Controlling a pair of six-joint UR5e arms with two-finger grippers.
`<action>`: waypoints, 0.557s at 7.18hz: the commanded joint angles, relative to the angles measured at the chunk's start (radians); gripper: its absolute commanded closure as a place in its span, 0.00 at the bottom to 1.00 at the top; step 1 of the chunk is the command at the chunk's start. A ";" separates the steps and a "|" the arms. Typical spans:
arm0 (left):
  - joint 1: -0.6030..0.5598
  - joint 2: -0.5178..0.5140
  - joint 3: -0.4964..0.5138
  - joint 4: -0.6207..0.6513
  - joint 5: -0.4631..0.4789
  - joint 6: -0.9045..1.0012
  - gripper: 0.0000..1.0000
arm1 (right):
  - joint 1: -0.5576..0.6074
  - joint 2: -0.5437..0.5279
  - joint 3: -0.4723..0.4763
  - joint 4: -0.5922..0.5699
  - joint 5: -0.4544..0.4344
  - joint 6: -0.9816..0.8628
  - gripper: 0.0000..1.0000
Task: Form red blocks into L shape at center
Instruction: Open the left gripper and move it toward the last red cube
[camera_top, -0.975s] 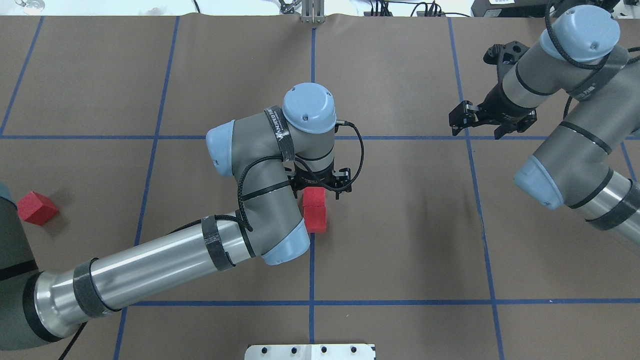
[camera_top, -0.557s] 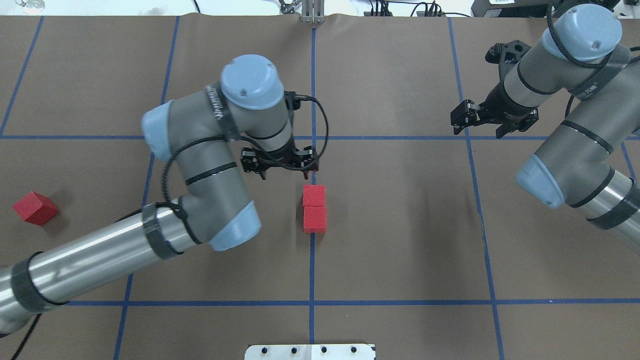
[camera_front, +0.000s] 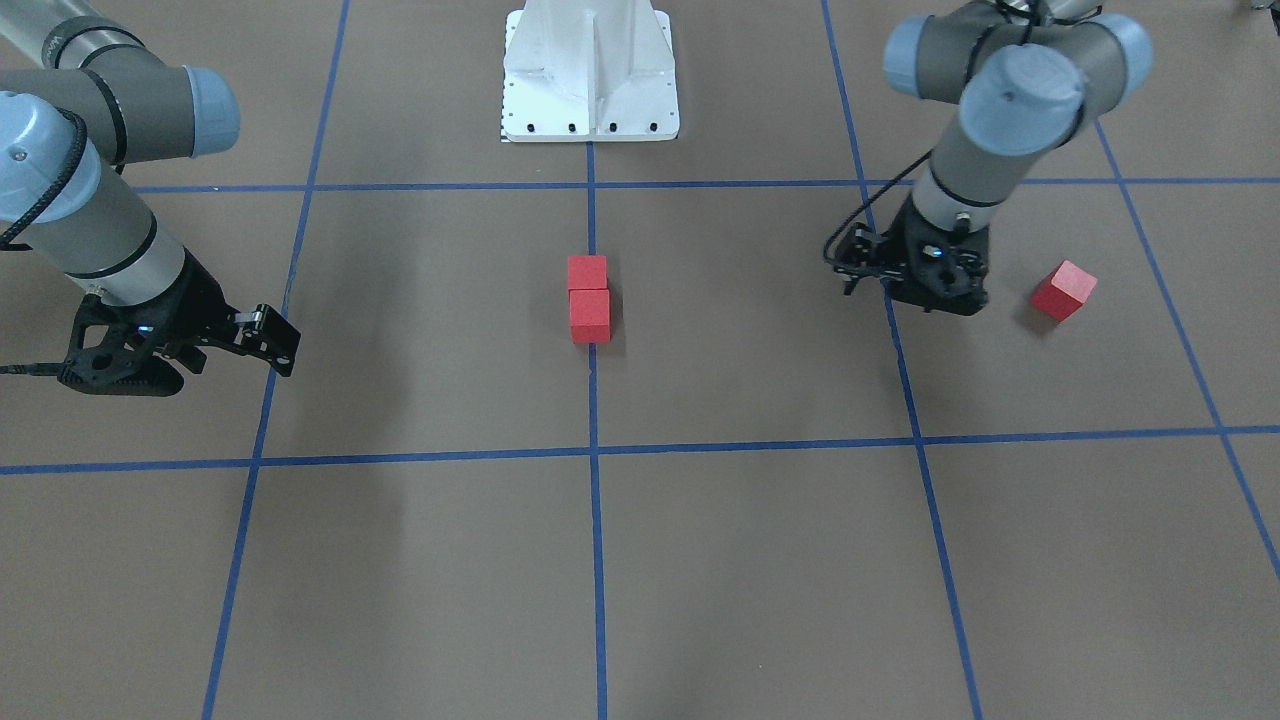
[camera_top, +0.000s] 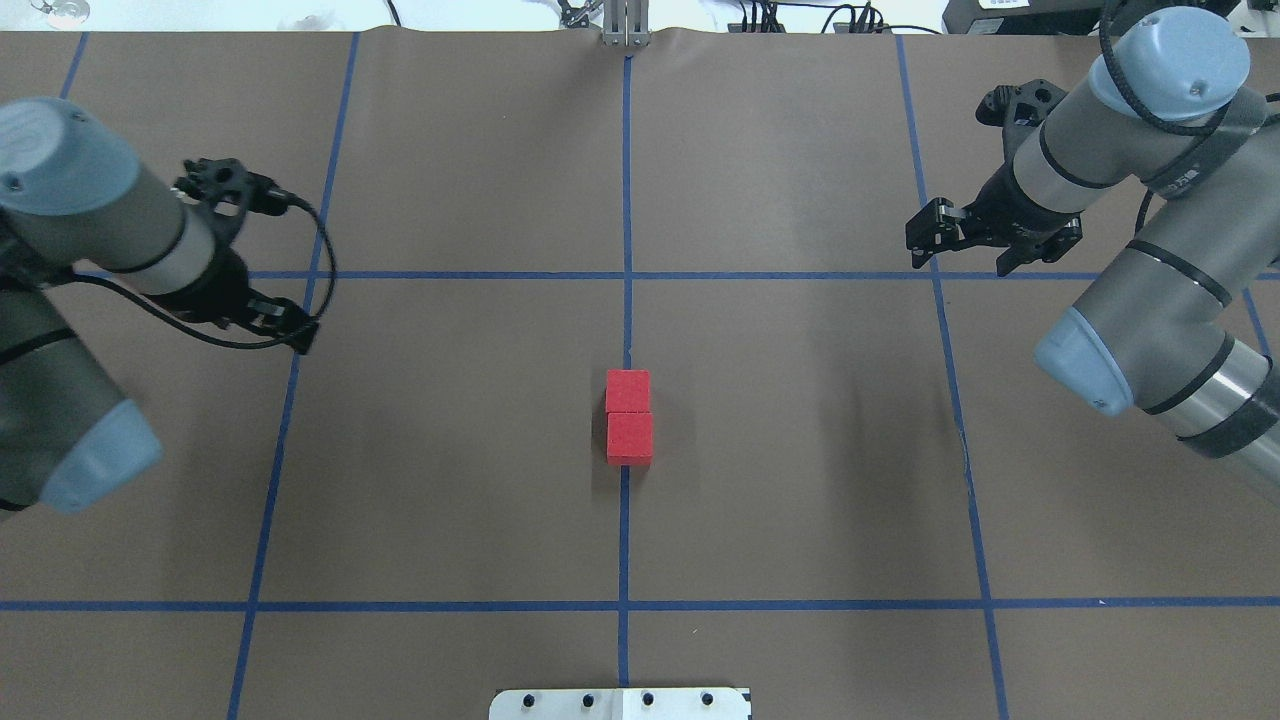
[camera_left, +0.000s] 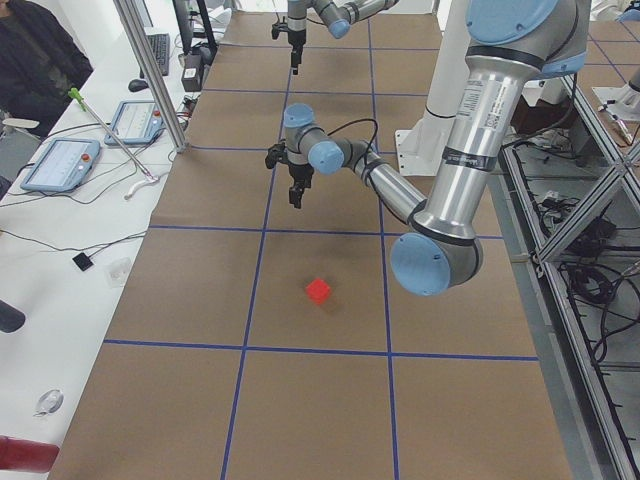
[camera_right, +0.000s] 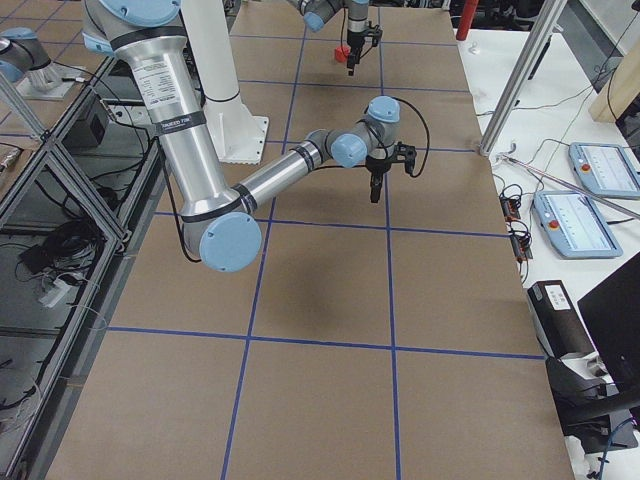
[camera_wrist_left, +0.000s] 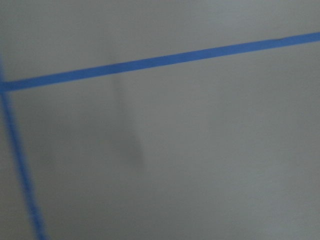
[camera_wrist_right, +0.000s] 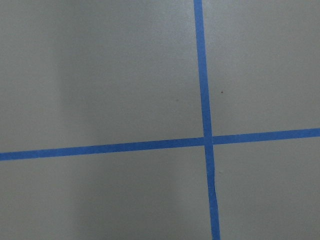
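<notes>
The lone red block is apart from the touching red blocks. My left gripper should go to it next and close on that block's opposite sides (camera_front: 1063, 290).
Two red blocks (camera_top: 628, 391) (camera_top: 630, 439) lie touching in a straight line on the blue tape line of the center (camera_top: 624, 520). They also show in the front view (camera_front: 587, 272) (camera_front: 590, 314). The third red block (camera_front: 1063, 290) lies alone far on the robot's left, and my left arm hides it in the overhead view. My left gripper (camera_top: 285, 322) (camera_front: 925, 295) is open and empty, above the surface beside that block and apart from it. My right gripper (camera_top: 955, 250) (camera_front: 235, 352) is open and empty, far on the right.
The white robot base plate (camera_top: 620, 703) sits at the near table edge. Blue tape lines (camera_wrist_right: 204, 140) cross the brown surface. Both wrist views show only the surface and tape, and the left one is blurred. Tablets (camera_left: 60, 165) lie on a side bench.
My left arm has swung from the center pair far to the left and now covers the third block in the overhead view. The pair stays in place. The right arm has barely moved.
</notes>
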 joint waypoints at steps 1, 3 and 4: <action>-0.145 0.189 0.057 -0.116 -0.065 0.352 0.00 | 0.000 -0.002 0.004 0.000 -0.001 0.002 0.01; -0.189 0.243 0.116 -0.136 -0.113 0.475 0.00 | -0.001 -0.002 0.004 0.000 -0.001 0.005 0.01; -0.189 0.243 0.137 -0.159 -0.113 0.497 0.00 | -0.003 -0.001 0.006 0.000 -0.001 0.011 0.01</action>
